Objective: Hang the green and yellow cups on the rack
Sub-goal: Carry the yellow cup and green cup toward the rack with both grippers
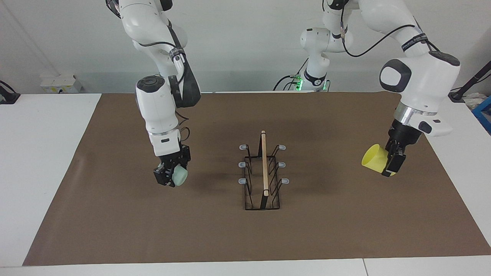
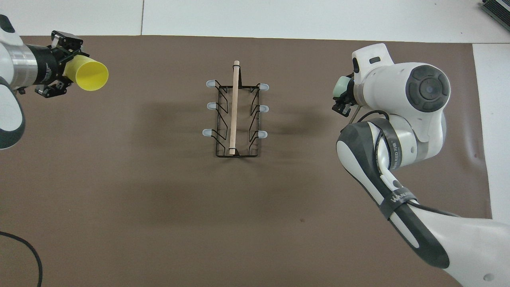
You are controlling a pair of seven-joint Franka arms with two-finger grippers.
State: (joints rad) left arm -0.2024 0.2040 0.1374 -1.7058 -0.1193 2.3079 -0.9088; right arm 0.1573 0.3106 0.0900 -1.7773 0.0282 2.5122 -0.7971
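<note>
My left gripper releases the yellow cup, now tilted above the mat, next on the rack's nearest grey-capped peg [image 2: 214, 139] on its side.
The black wire rack [image 1: 264, 165] with a wooden top bar and grey-capped prongs stands at the middle of the brown mat; it also shows in the overhead view [image 2: 234, 111]. All its prongs are bare. My left gripper [image 1: 392, 165] [image 2: 63, 67] is shut on the yellow cup [image 1: 373, 159] [image 2: 91, 74], held tilted above the mat at the left arm's end, mouth toward the rack. My right gripper [image 1: 168, 177] [image 2: 343, 97] is shut on the pale green cup [image 1: 179, 175] [image 2: 341, 87], held on its side well above the mat at the right arm's end.
The brown mat [image 1: 115, 222] covers most of the white table. A black cable [image 2: 24, 251] hangs in a loop from the left arm. The right arm's elbow [image 2: 398, 159] hangs over the mat beside the rack.
</note>
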